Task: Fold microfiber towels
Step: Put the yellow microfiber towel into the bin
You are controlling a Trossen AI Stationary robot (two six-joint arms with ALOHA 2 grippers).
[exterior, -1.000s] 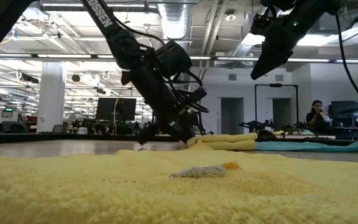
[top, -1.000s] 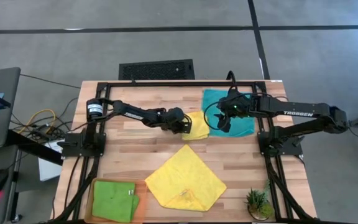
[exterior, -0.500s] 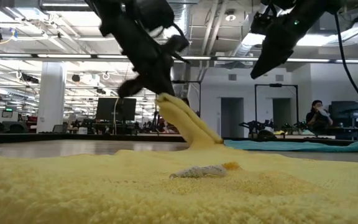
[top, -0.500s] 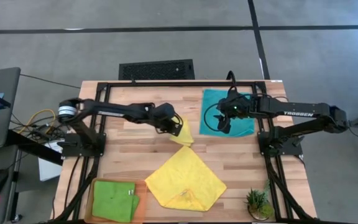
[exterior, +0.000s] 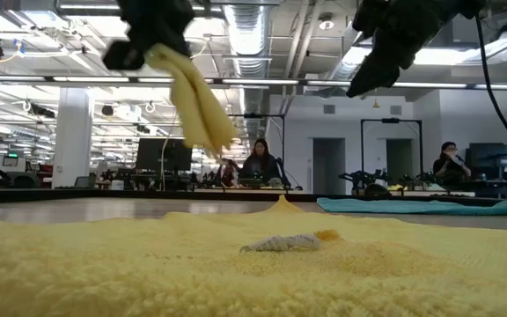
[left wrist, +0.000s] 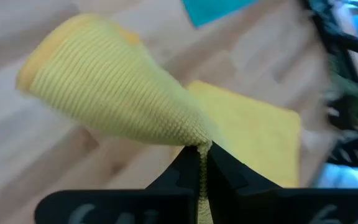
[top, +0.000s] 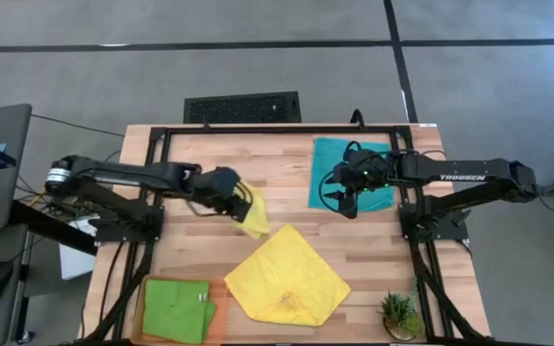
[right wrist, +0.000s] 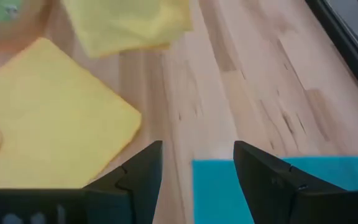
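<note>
Next, I release the folded yellow towel from my left gripper on top of the lime green towel (top: 179, 319) in the orange tray.
My left gripper (top: 237, 196) is shut on a folded yellow towel (top: 255, 213) and carries it above the table's middle left; it also shows in the low view (exterior: 192, 92) and the left wrist view (left wrist: 114, 102). A second yellow towel (top: 287, 277) lies spread flat near the front. A teal towel (top: 354, 173) lies flat at the far right. A lime green towel (top: 176, 308) lies folded on the orange tray (top: 217, 319). My right gripper (top: 344, 199) is open and empty above the teal towel's near left edge. My left gripper pinches the folded yellow towel at a bunched edge (left wrist: 194, 142) between its two shut fingers. The towel is lifted clear of the table and hangs below the fingers in several layers (exterior: 202, 114), slack.
A small potted plant (top: 398, 313) stands at the front right corner. The black frame rails (top: 421, 240) of the arm stands run along both sides of the wooden table (top: 239, 154). People sit in the room beyond the table.
My left gripper has lifted the folded yellow towel off the table beside the teal towel and carried it up and toward the table's left and near edge. The towel now hangs clear. My right gripper has stayed over the teal towel.
</note>
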